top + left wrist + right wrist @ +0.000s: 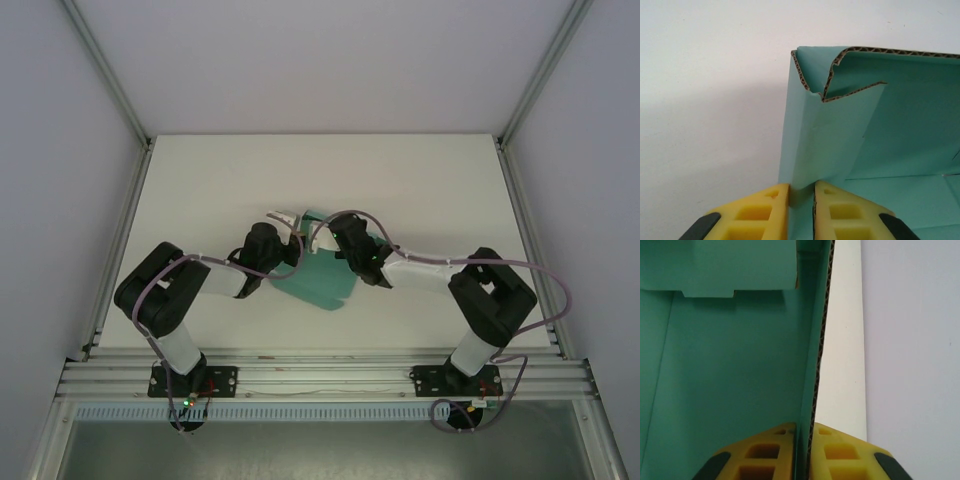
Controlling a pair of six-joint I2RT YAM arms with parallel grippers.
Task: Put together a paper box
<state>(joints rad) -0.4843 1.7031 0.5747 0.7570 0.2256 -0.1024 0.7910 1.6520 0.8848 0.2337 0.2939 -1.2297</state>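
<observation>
The paper box's folded side gapes at the far corner, beyond the pinch of the robot's left gripper, so that gripper should open and take the side at the corner [809,102].
The teal-green paper box [322,286] lies half-folded in the middle of the white table, between both arms. My left gripper [286,217] is at its far left corner. In the left wrist view the yellow fingers [771,205] of that gripper [801,194] pinch an upright double-folded side wall of the box [900,130], whose corrugated edge curls at the top. My right gripper [326,233] is over the box's far right side. In the right wrist view this gripper [804,434] is shut on an upright wall seen edge-on, with the box floor [730,370] to its left.
The white table [420,190] is bare around the box. Aluminium frame posts [527,80] stand at the far corners, and pale walls close in both sides. A metal rail [320,375] with the arm bases runs along the near edge.
</observation>
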